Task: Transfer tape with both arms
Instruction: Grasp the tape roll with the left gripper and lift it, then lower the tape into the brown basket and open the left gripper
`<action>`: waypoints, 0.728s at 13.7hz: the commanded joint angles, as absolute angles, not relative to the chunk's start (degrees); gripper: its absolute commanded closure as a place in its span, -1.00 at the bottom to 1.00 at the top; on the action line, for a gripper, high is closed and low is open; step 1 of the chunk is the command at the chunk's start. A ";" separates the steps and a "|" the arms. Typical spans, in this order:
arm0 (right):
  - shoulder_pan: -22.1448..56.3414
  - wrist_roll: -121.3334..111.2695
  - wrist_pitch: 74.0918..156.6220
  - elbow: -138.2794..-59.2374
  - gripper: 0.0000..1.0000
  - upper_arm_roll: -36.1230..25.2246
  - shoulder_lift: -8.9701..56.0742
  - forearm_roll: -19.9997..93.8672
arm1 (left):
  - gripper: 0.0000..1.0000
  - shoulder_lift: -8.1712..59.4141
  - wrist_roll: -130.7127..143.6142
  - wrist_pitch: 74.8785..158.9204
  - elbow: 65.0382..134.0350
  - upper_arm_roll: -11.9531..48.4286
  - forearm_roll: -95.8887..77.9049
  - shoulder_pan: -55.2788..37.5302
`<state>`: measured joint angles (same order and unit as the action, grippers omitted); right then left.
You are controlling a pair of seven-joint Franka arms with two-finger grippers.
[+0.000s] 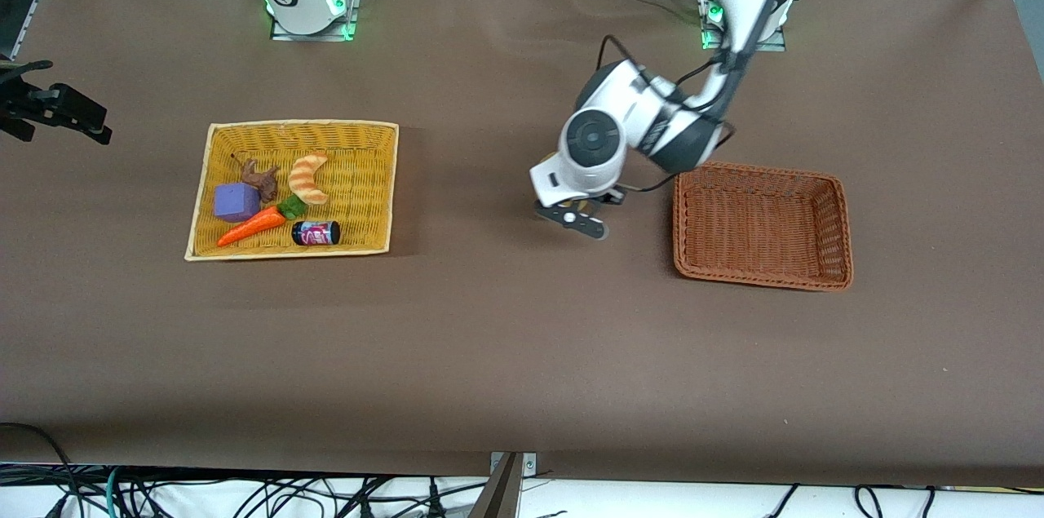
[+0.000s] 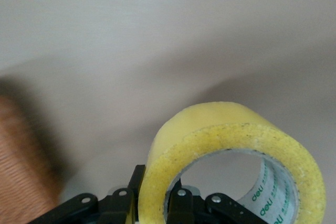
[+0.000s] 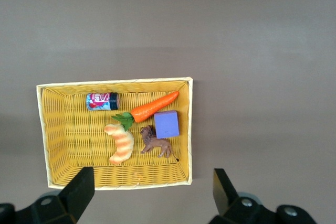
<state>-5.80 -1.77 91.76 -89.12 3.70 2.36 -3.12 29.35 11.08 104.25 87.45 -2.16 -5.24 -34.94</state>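
Observation:
Next, my left gripper releases the tape close to the middle of the empty brown basket (image 1: 772,231).
The tape (image 2: 231,135), a yellowish ring with a grey core, stands on edge in my left gripper (image 2: 157,203). The gripper is shut on the ring's wall, with one finger inside the core and one outside. In the front view the left gripper (image 1: 575,223) hangs just above the bare table between the two baskets, beside the brown basket (image 1: 763,228). A sliver of the tape (image 1: 582,217) shows under the wrist. My right gripper (image 3: 152,192) is open and empty, high above the yellow basket (image 3: 113,82). It is at the left edge of the front view.
The yellow basket (image 1: 302,125) holds a croissant toy (image 1: 308,178), a carrot (image 1: 251,228), a purple cube (image 1: 236,201), a brown animal figure (image 1: 261,178) and a small can (image 1: 316,233). The brown basket holds nothing.

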 commanded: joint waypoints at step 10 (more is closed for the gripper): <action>-5.71 -2.46 90.70 -87.36 -1.00 3.78 3.78 -2.02 | 1.00 28.11 -26.53 97.34 89.18 -1.50 -1.60 0.70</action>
